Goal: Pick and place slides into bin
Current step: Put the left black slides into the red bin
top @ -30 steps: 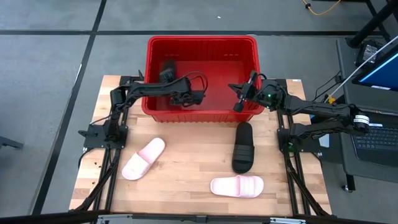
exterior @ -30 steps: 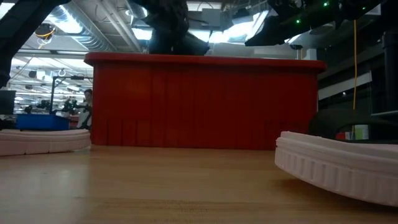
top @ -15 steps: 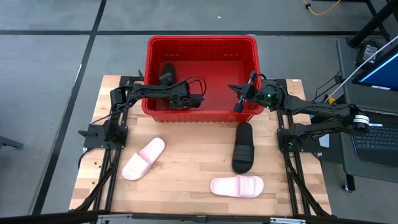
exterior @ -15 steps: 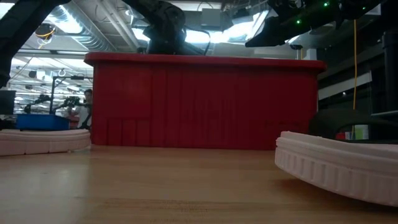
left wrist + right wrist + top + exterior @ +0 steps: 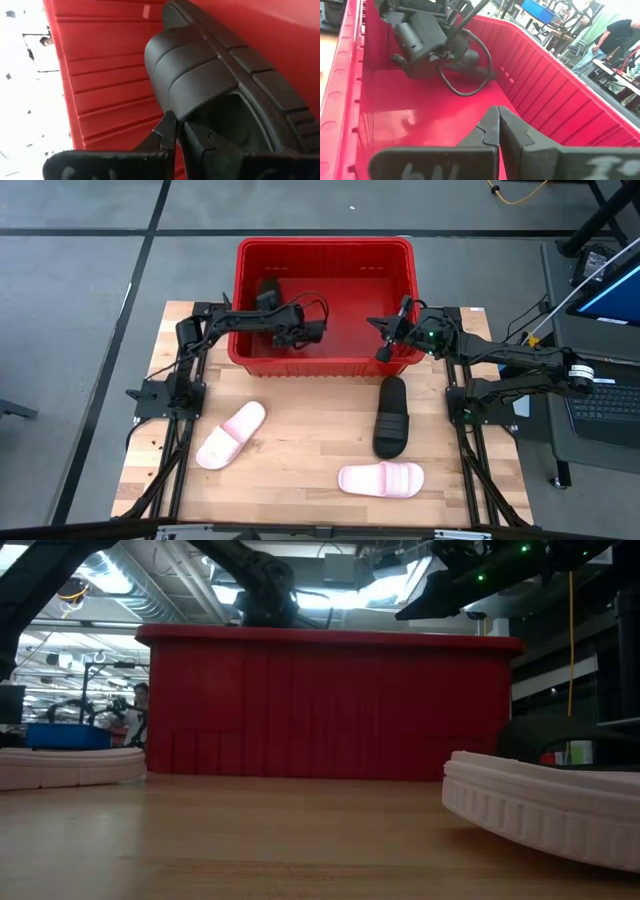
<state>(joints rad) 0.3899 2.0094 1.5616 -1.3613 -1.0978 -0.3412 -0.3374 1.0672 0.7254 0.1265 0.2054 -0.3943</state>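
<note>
The black slide, now inside the red bin, will go down on the bottom of the red bin, where I need to set it beside the bin's side (image 5: 272, 310) nearest my left gripper.
The red bin (image 5: 325, 250) stands at the table's far edge. Inside it, near its left wall, is a black slide (image 5: 268, 286), and my left gripper (image 5: 268, 298) reaches in over the left rim and is shut on its strap. My right gripper (image 5: 384, 345) hangs shut and empty over the bin's near right corner. A second black slide (image 5: 390, 417) lies sole down on the table in front of the bin. One pale pink slide (image 5: 230, 435) lies at the near left, another (image 5: 382, 478) at the near right. My left gripper (image 5: 179, 125) pinches the edge of the black slide's wide textured strap (image 5: 186, 111) between its two fingertips. The fingers slant downward into the bin from its near side. The slide is tilted, its ribbed sole (image 5: 260, 75) toward the bin's floor; I cannot tell whether it rests there.
In the low view the bin's ribbed wall (image 5: 330, 705) fills the middle, with a pink slide (image 5: 545, 810) close at the right and the other (image 5: 70, 765) at the left. Bare wood lies in the table's middle. A person stands in the room beyond (image 5: 620, 35).
My left gripper has sunk deeper into the bin and gone a little toward its left wall, staying shut on the black slide, which has gone down with it.
</note>
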